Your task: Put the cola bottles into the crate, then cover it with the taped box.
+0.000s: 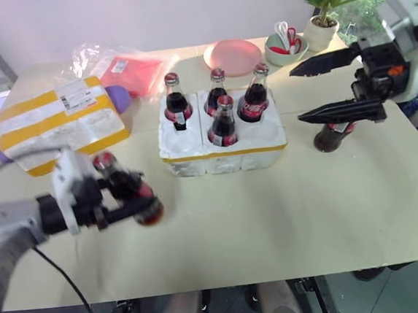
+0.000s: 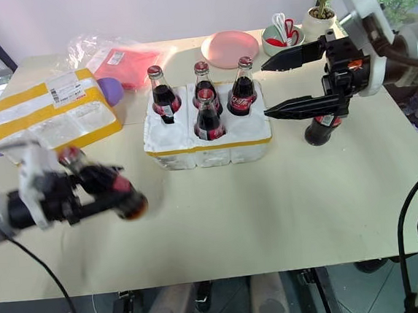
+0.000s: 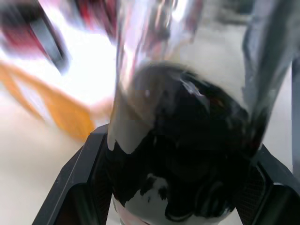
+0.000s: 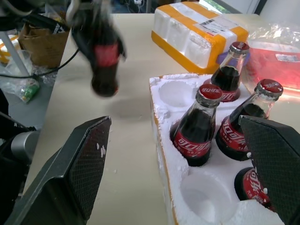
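My left hand should release the cola bottle in the crate's empty front hole (image 1: 180,141) nearest the taped box. The bottle is still tilted above the table.
The white foam crate (image 1: 224,159) sits mid-table with several cola bottles (image 1: 223,122) upright in its wells; the two end wells (image 4: 176,93) of its near row stand empty. My left gripper (image 1: 125,197) is shut on another cola bottle (image 1: 130,190), held tilted in the air above the front left of the table. The same bottle (image 3: 183,154) sits between the fingers in the left wrist view. My right gripper (image 1: 297,94) hangs open just right of the crate, over one more bottle (image 1: 333,137) standing on the table. The taped box (image 1: 63,125) lies at the left.
Behind the crate are a pink plate (image 1: 233,55), a green bowl of utensils (image 1: 285,47), a potted plant (image 1: 322,26) and a plastic bag with red contents (image 1: 124,65). A purple object (image 1: 120,98) pokes out behind the taped box.
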You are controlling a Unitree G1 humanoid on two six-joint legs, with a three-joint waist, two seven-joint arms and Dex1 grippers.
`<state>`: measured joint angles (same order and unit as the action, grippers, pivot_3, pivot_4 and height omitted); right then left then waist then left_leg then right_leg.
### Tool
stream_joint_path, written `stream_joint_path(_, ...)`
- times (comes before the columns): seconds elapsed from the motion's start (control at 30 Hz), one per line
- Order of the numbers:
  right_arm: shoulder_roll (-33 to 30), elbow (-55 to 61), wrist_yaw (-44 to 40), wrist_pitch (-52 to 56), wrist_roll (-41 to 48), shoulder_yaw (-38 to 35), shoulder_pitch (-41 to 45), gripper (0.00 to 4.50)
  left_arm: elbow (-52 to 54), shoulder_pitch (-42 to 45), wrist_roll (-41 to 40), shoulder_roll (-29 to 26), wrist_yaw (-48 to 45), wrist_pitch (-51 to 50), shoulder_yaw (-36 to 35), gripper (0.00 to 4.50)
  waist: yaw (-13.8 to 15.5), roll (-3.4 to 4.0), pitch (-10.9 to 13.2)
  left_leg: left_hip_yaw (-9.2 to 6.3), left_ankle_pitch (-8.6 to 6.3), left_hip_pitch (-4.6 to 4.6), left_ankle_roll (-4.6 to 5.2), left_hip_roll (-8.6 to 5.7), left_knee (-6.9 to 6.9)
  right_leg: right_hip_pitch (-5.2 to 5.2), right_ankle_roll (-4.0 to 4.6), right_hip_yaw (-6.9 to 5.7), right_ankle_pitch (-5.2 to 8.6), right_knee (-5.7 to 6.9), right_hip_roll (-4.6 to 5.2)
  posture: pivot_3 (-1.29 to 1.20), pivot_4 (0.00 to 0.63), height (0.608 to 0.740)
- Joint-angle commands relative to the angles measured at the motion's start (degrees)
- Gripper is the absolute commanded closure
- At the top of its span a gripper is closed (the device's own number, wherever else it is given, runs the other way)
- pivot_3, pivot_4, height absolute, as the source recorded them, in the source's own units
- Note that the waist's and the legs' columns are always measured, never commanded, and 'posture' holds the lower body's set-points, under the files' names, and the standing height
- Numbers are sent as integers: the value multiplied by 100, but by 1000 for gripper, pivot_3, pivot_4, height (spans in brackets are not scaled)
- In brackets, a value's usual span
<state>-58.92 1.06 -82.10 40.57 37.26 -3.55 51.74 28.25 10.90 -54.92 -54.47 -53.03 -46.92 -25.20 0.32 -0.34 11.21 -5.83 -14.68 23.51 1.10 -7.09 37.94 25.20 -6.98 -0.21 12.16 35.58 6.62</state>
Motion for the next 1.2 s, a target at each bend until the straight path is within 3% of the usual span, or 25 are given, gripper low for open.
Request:
stream_joint_path(0.03,2,192,105,-98,71,-248,-42,0,-542,1094,-608,-112,128,-245,23,1859,24,-1,0,0,1,0,1,0,-1,0,0,0,0,1,0,0,150,740)
stream_joint_path(0.2,53,343,307,-66,119,-368,-227,0,-1571,2742,-12,264,-71,-19,1059,1859,40,-1,0,0,5,0,-2,-3,0,-1,0,0,-1,7,-4,0,150,740)
stream_joint_path(0.33,64,543,492,25,209,-512,-401,0,-2403,3378,877,788,-413,610,1898,1859,38,-1,0,1,10,-1,-8,-5,3,-4,-1,1,-1,8,-8,0,150,740)
stream_joint_path(0.53,-42,867,760,181,381,-785,-758,0,-3199,3557,1878,1238,-1013,1507,2611,1859,4,-3,1,4,18,3,-22,-2,-4,7,0,6,-1,7,-1,0,150,740)
stream_joint_path(0.8,-81,1261,1109,370,632,-1124,-1206,0,-4000,3836,2487,1739,-1158,2096,2687,1859,38,-4,2,5,6,2,1,-3,6,3,1,5,-3,15,3,0,150,740)
stream_joint_path(1.13,-33,1284,1300,302,712,-1073,-1263,0,-4345,3803,3093,1841,-1690,2269,3002,1859,25,-7,3,6,8,5,-2,-3,6,7,1,5,-3,17,4,0,150,740)
stream_joint_path(1.17,-28,1284,1311,292,714,-1069,-1263,0,-4381,3799,3150,1854,-1711,2295,3036,797,21,-7,3,6,6,5,1,-3,7,7,1,5,-3,17,4,0,150,740)
stream_joint_path(1.2,-26,1283,1316,280,715,-1071,-1267,0,-4399,3787,3202,1859,-1733,2326,3068,393,21,-6,3,5,6,5,1,-3,7,7,1,5,-3,18,3,0,150,740)
